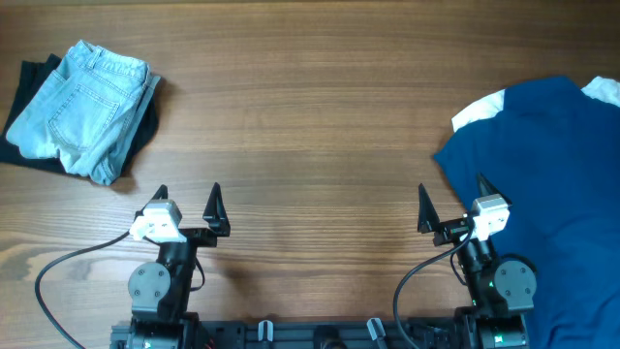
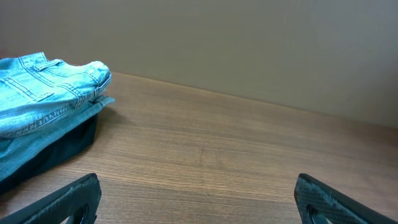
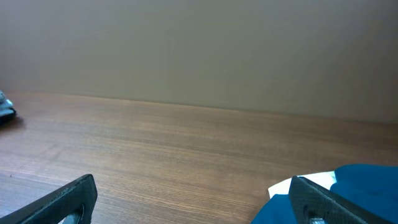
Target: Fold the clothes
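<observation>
The dark blue shirt's corner (image 3: 278, 211) nearest the table's middle, beside the white cloth, is the next place my right gripper should go to and close.
The dark blue shirt (image 1: 557, 194) lies bunched at the table's right side and runs off the right edge; in the right wrist view its edge (image 3: 367, 183) shows at lower right. My right gripper (image 1: 452, 202) stands open near the front edge, its right finger over the shirt's left border and its left finger over bare wood. Nothing sits between its fingers (image 3: 311, 198). My left gripper (image 1: 187, 202) is open over bare wood at front left, holding nothing, far from the shirt. Its fingers (image 2: 78, 196) frame empty table.
Folded light blue jeans (image 1: 87, 111) rest on a dark garment (image 1: 24, 97) at the back left, also seen as jeans (image 2: 43, 87) in the left wrist view. A white cloth (image 1: 480, 110) peeks out from under the shirt's upper left.
</observation>
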Motion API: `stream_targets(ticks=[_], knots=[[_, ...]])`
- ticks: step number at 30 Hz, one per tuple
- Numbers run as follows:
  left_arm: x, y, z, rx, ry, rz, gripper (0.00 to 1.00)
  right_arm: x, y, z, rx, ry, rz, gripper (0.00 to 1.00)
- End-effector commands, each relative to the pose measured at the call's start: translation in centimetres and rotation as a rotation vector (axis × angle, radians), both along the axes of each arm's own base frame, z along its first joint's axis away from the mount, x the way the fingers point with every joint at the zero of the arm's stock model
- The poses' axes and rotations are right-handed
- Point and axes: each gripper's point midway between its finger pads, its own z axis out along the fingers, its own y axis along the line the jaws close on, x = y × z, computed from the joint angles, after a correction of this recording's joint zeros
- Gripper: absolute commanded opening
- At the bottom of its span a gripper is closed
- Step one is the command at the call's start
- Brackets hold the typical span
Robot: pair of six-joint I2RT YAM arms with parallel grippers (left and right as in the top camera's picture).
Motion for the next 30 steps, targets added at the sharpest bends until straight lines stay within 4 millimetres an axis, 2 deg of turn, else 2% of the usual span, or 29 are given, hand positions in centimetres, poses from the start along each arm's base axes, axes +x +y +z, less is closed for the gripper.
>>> stream_targets(ticks=[1,30], knots=[[-0.05,-0.30,-0.07,-0.006,0.000,-0.016,1.00,0.00,0.03,0.04,-0.011,-0.005,0.005,1.00],[-0.07,-0.48,-0.11,-0.007,0.002,-0.026,1.00,-0.01,0.03,0.04,-0.010,-0.005,0.005,1.00]])
